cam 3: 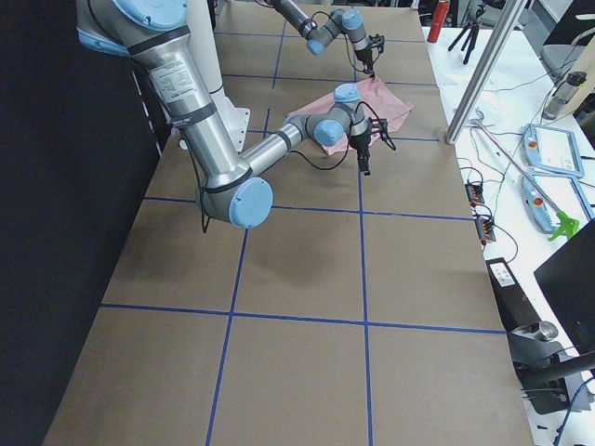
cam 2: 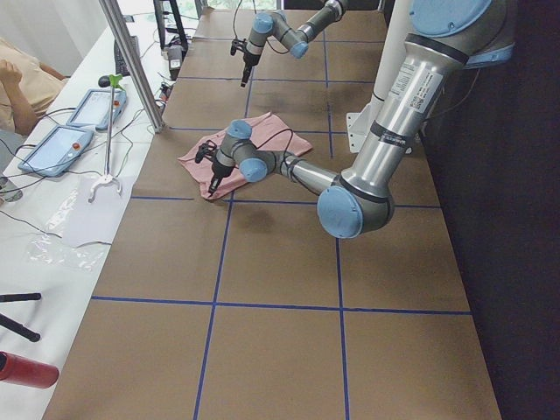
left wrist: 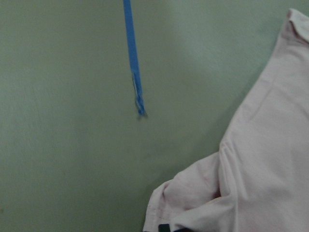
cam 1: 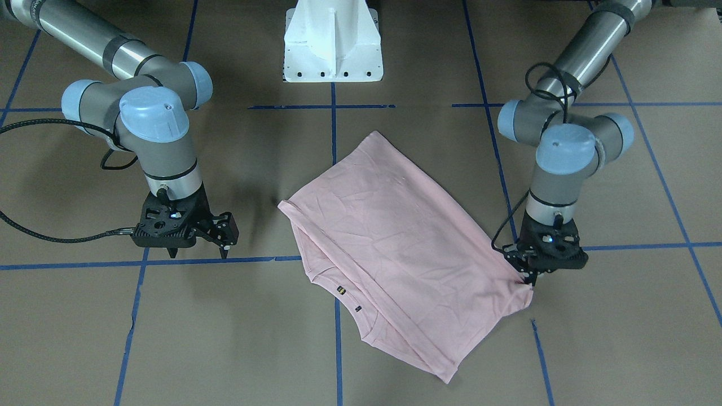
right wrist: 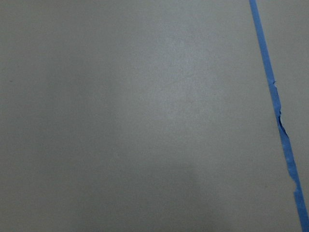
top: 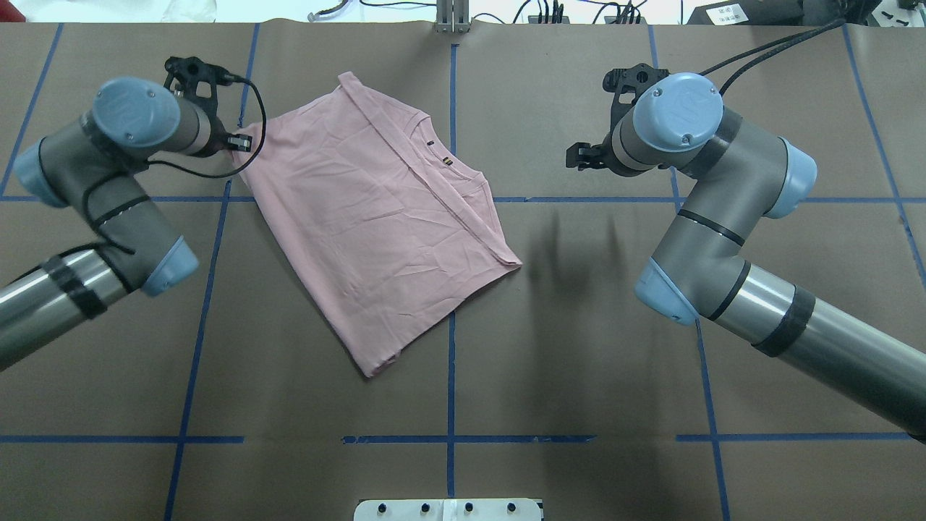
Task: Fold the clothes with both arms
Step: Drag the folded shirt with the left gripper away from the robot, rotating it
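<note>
The shoulder edge [cam 1: 306, 263] of the pale pink T-shirt, beside the end of its collar with the black tags, will be grabbed next by my right gripper.
The clothes are one pale pink T-shirt [cam 1: 395, 242], lying folded and plain side up on the brown table [cam 1: 237, 338], with two small black tags [cam 1: 340, 290] near its collar edge. My left gripper [cam 1: 530, 281] stands at the shirt's outer corner, shut on the bunched cloth there. In the left wrist view that gathered corner of the shirt [left wrist: 193, 203] shows at the bottom edge. In the overhead view the left gripper [top: 241, 142] meets the shirt [top: 376, 217] at its far left corner. My right gripper [cam 1: 198, 252] hangs open above bare table, well clear of the shirt. The right wrist view holds only table.
Blue tape lines [cam 1: 214, 260] grid the table. The white pedestal base [cam 1: 333, 45] stands at the robot's side. Beyond the far edge, a side table holds tablets [cam 2: 57, 147] and cables beside a metal post [cam 2: 131, 66]. A person's arm [cam 2: 22, 79] rests there.
</note>
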You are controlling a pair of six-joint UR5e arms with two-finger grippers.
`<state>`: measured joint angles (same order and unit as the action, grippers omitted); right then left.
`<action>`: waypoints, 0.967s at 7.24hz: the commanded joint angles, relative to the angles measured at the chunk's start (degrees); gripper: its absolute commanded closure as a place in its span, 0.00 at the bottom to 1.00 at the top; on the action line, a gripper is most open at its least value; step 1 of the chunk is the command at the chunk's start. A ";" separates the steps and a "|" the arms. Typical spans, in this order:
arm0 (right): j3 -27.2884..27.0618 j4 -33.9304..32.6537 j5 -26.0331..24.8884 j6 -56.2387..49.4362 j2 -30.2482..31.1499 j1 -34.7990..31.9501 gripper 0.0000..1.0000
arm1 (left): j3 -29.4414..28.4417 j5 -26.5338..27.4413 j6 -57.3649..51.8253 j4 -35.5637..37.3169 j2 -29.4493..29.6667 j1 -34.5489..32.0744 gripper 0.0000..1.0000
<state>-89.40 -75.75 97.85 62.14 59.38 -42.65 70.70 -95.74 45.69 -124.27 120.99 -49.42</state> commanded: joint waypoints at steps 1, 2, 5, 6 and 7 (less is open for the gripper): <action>0.10 -0.01 -0.03 0.09 0.03 0.02 0.00 | -13.19 0.02 -3.84 -8.41 5.48 -2.70 1.00; 0.10 -0.01 -0.03 0.09 -0.23 0.02 0.00 | -13.13 -0.06 -4.38 -8.62 5.13 -3.05 0.91; 5.15 -0.01 -0.12 13.39 -7.91 2.55 0.06 | -12.17 -9.58 -18.67 -11.42 3.39 -9.79 0.00; 11.98 0.08 -3.69 19.80 -14.58 4.92 0.16 | -8.68 -10.43 -18.53 -11.86 1.20 -10.00 0.00; 16.84 1.90 -5.98 23.25 -19.00 6.85 0.23 | -7.78 -10.44 -18.27 -11.87 0.83 -10.00 0.00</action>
<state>-79.09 -75.29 94.82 79.75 46.67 -38.27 61.03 -105.02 27.94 -135.85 122.99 -58.87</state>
